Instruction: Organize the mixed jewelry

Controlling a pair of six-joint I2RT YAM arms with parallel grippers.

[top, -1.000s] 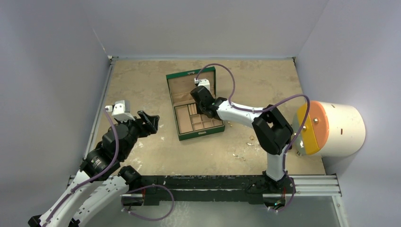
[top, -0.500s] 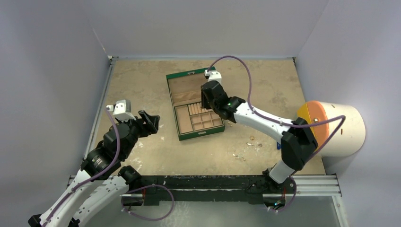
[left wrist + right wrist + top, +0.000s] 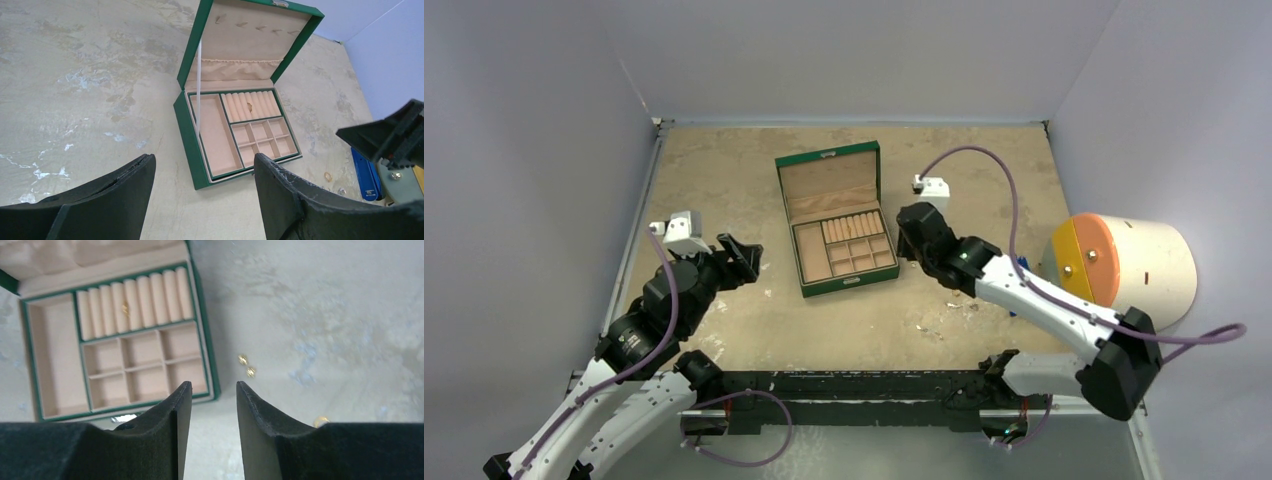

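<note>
Next, I close my right gripper on the band of the loose gold ring (image 3: 955, 291) (image 3: 321, 421), which is farther from the green jewelry box than the gold studs are.
The open green jewelry box (image 3: 836, 220) lies mid-table and shows in the left wrist view (image 3: 192, 127) and the right wrist view (image 3: 212, 375). One gold ring (image 3: 125, 308) sits in its ring rolls. Loose gold studs (image 3: 243, 359) lie on the table right of the box, and more tiny pieces (image 3: 924, 330) lie nearer the front. My right gripper (image 3: 906, 238) hovers just right of the box, jaws slightly apart and empty (image 3: 214, 385). My left gripper (image 3: 742, 258) is wide open and empty, left of the box (image 3: 204, 159).
A big white cylinder with an orange and yellow face (image 3: 1134, 270) lies at the right edge. A blue clip-like tool (image 3: 365, 172) lies on the table to the right of the box. Grey walls close three sides.
My right arm has drawn back from over the box, to the right and nearer, and now sits beside the box's right edge. The left arm has not moved.
</note>
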